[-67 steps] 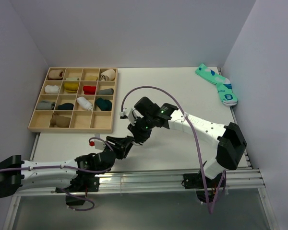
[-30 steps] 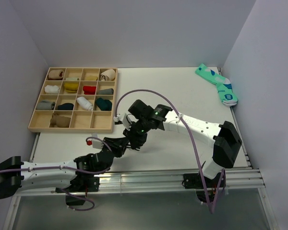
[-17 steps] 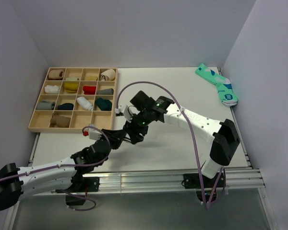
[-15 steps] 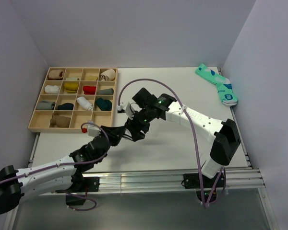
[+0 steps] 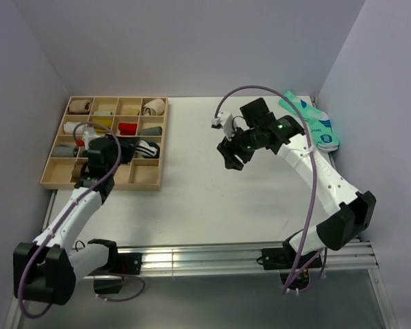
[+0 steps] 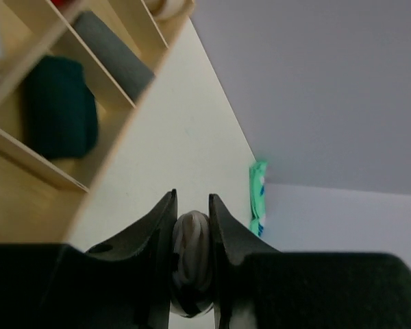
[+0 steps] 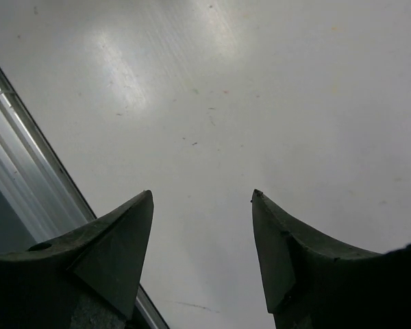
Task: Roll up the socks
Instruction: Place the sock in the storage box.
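Note:
Next, my left gripper puts down and releases the striped sock in the bare compartment (image 5: 120, 173) between the tan-brown sock and the front corner.
A rolled white sock with dark stripes (image 5: 151, 147) is pinched in my left gripper (image 5: 143, 149), which hangs over the right side of the wooden tray (image 5: 103, 184). In the left wrist view the roll (image 6: 192, 264) fills the gap between the fingers (image 6: 192, 200). My right gripper (image 5: 231, 155) is open above the bare table, with nothing between its fingers (image 7: 202, 195). The teal pair (image 5: 308, 120) lies flat at the far right corner, and a strip of it (image 6: 257, 199) shows past the left fingers. No tan-brown sock lies loose on the table.
The tray's compartments hold several rolled socks, among them a dark teal one (image 6: 58, 116) and a grey one (image 6: 113, 55). Three front compartments show bare wood (image 5: 145, 173). The metal rail (image 7: 14, 157) runs along the table's near edge.
My right gripper opened, let go of the roll and swung back right toward the teal pair. The left arm carried the rolled sock from the table's middle to above the tray.

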